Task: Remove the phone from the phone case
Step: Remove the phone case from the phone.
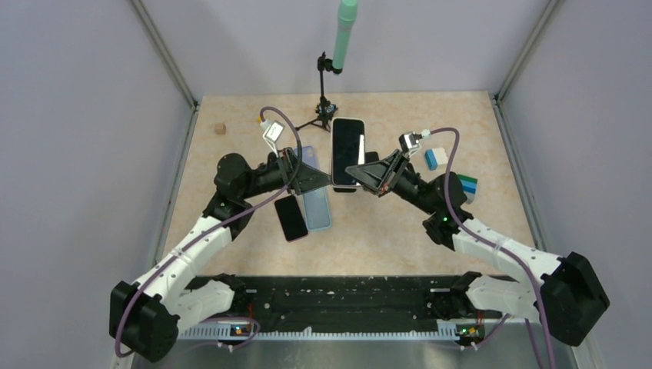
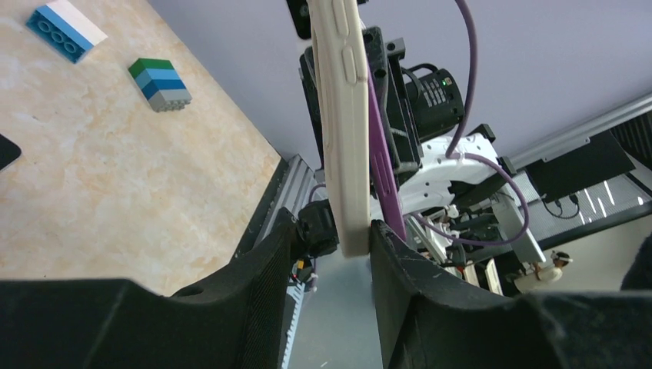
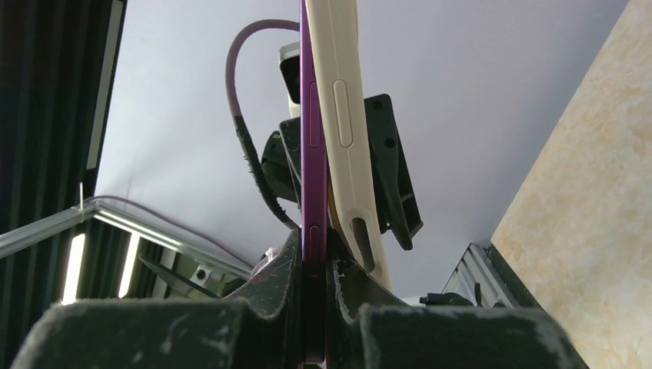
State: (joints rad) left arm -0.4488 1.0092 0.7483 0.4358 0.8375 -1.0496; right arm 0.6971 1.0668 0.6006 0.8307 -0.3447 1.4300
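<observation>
Next, my right gripper puts the purple phone down and lets go of it on the bare table [image 1: 377, 221] toward the front edge, across from the light blue case.
A purple phone [image 1: 347, 151] with a dark screen is held up above the table's middle, partly in its cream case [image 1: 360, 146]. My right gripper [image 1: 355, 173] is shut on the phone's bare purple edge [image 3: 311, 154], and in the right wrist view [image 3: 314, 261] the cream case [image 3: 342, 115] stands peeled away just right of it. My left gripper [image 1: 327, 181] is open. In the left wrist view [image 2: 332, 238] the case's corner [image 2: 344, 115] rests against the right finger [image 2: 400, 269], with a wide gap to the left finger. The purple phone [image 2: 382, 165] shows behind the case.
A black phone [image 1: 291, 217] and a light blue case [image 1: 316, 196] lie on the table under the left arm. A blue-white brick [image 1: 436, 158] and a green-blue brick [image 1: 467, 187] sit right. A small tripod [image 1: 326, 108] and a wooden cube [image 1: 221, 128] stand at the back.
</observation>
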